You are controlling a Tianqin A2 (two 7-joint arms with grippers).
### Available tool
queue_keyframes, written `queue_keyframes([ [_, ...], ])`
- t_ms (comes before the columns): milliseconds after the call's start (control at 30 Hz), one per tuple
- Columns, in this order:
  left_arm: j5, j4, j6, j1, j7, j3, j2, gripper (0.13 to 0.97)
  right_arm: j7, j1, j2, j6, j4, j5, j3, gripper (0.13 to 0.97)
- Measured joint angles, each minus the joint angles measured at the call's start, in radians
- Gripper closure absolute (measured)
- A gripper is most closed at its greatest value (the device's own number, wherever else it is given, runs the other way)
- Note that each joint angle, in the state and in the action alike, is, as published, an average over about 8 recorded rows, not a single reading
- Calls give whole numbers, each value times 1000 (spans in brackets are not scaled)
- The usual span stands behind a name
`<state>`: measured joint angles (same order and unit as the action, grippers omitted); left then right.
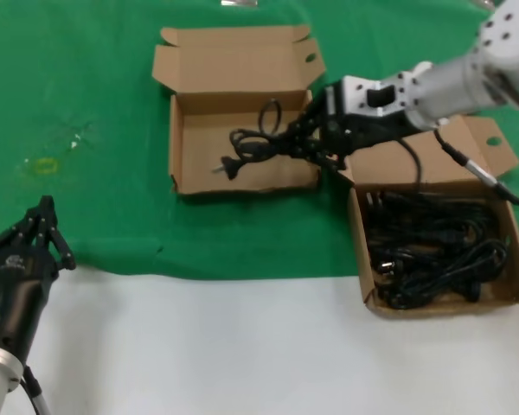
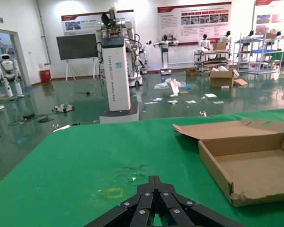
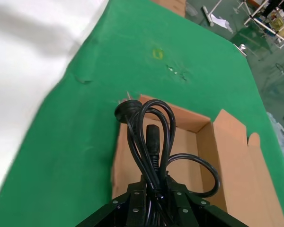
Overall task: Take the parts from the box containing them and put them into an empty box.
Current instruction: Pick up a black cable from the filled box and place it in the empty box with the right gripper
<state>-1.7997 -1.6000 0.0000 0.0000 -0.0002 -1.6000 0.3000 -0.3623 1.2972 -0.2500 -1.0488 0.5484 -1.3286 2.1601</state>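
My right gripper has the black power cord. It will let go of the cord on the bottom of the empty box, stretched (image 1: 254,160) along the box's front side. The cord is held well above that bottom now and needs to go lower first.
My right gripper (image 1: 301,137) is shut on one of the parts, a black power cord (image 1: 253,145), and holds it well above the floor of the empty box (image 1: 178,147). The cord's plug hangs near that box's front wall. In the right wrist view the coiled cord (image 3: 149,127) runs out of the shut gripper (image 3: 158,183) over the empty box (image 3: 189,142). The box containing the parts (image 1: 360,251) sits to the right, with a tangle of black cords (image 1: 432,251) inside. My left gripper (image 1: 43,223) is parked at the near left, shut and empty, and its tip (image 2: 155,179) rests over the cloth.
A green cloth (image 1: 95,86) covers the far part of the table, with a white surface (image 1: 242,346) nearer me. A small yellow mark (image 1: 43,164) lies on the cloth at the left. The empty box's ragged front corner (image 2: 241,196) shows in the left wrist view.
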Motion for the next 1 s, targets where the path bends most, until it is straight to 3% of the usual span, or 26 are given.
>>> queue_keyframes([
  [267,0,0,0,0,0,0,0,953,-221,94,151,127,-338,-34,-40,882],
  [433,0,0,0,0,0,0,0,953,-307,122,207,196,-461,-56,-69,882],
  [700,0,0,0,0,0,0,0,953,-360,121,243,277,-511,-84,-85,882],
  [1000,0,0,0,0,0,0,0,953,-378,97,249,352,-499,-164,-31,882],
])
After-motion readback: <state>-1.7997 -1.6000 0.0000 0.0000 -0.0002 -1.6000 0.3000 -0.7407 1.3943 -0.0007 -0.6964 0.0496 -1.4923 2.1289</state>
